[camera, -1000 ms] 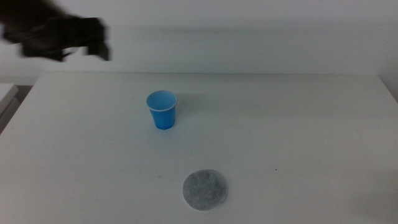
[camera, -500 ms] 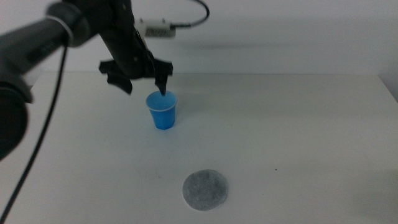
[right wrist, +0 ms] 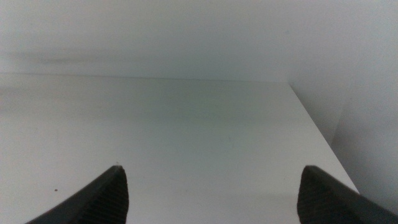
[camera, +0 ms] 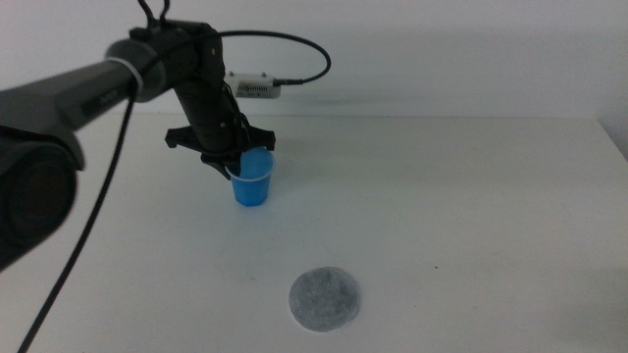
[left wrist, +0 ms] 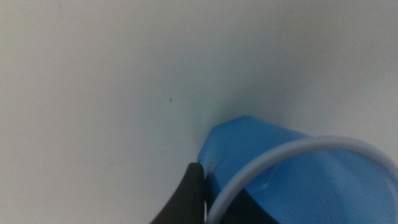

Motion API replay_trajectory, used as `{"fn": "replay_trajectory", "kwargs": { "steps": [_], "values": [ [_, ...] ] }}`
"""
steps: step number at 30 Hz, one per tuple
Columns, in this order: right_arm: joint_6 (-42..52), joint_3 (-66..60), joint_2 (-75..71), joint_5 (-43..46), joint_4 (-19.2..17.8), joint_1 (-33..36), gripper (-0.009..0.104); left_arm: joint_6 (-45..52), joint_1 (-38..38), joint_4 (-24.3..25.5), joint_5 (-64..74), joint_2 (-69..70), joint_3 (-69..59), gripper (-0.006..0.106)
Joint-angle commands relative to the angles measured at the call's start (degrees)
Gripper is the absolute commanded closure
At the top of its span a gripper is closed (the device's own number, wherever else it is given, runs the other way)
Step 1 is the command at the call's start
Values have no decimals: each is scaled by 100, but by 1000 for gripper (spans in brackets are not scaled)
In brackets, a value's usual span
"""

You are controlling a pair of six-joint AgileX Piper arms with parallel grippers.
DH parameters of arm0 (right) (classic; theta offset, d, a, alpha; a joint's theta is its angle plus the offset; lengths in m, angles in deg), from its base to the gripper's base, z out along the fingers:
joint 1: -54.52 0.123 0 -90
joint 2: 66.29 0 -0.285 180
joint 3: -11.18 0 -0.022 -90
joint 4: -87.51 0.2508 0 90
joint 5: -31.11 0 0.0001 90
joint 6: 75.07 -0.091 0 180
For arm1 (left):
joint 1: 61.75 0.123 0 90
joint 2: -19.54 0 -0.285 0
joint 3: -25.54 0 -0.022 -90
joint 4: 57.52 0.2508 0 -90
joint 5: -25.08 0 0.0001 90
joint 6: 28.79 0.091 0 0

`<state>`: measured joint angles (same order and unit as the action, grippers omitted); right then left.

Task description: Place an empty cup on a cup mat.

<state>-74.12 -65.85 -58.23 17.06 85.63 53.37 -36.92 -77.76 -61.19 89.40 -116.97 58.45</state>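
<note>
Next, I set the blue cup down with my left gripper near the middle of the grey speckled cup mat [camera: 321,303]. The cup still stands on the white table.
The blue cup [camera: 252,187] stands on the white table at centre left, leaning slightly. My left gripper [camera: 235,166] reaches down from the left onto its near-left rim. In the left wrist view one dark jaw presses the cup's [left wrist: 280,155] outer wall and the other sits just inside the whitish rim, so the gripper [left wrist: 217,206] is shut on the cup's rim. The grey speckled cup mat [camera: 324,298] lies flat near the front, well apart from the cup. My right gripper [right wrist: 211,193] is open and empty, out of the middle view.
A black cable and a small white box [camera: 255,88] trail behind the left arm at the back. The table's right edge [right wrist: 317,137] shows in the right wrist view. The white table [camera: 471,216] stretches to the right of the cup and mat.
The left arm swung in from the far left, came down over the cup and closed on its rim. The cup has shifted slightly left and tilted.
</note>
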Motion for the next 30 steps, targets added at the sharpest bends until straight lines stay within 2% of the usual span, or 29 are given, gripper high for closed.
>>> {"fn": "replay_trajectory", "kwargs": {
  "steps": [1,9,13,20,30],
  "values": [
    [23,-19,-28,38,-31,12,2,15,-93,-129,35,456,-253,102],
    [23,-19,-28,38,-31,12,2,-613,-1055,-125,-1111,2674,-2984,102],
    [23,-19,-28,38,-31,12,2,-1030,-1597,-125,-1382,3147,-3833,102],
    [23,-19,-28,38,-31,12,2,-1319,-2041,-221,-1810,3079,-4199,102],
    [23,-19,-28,38,-31,12,2,-1333,-2115,-333,-2061,2502,-4199,102]
  ]
}}
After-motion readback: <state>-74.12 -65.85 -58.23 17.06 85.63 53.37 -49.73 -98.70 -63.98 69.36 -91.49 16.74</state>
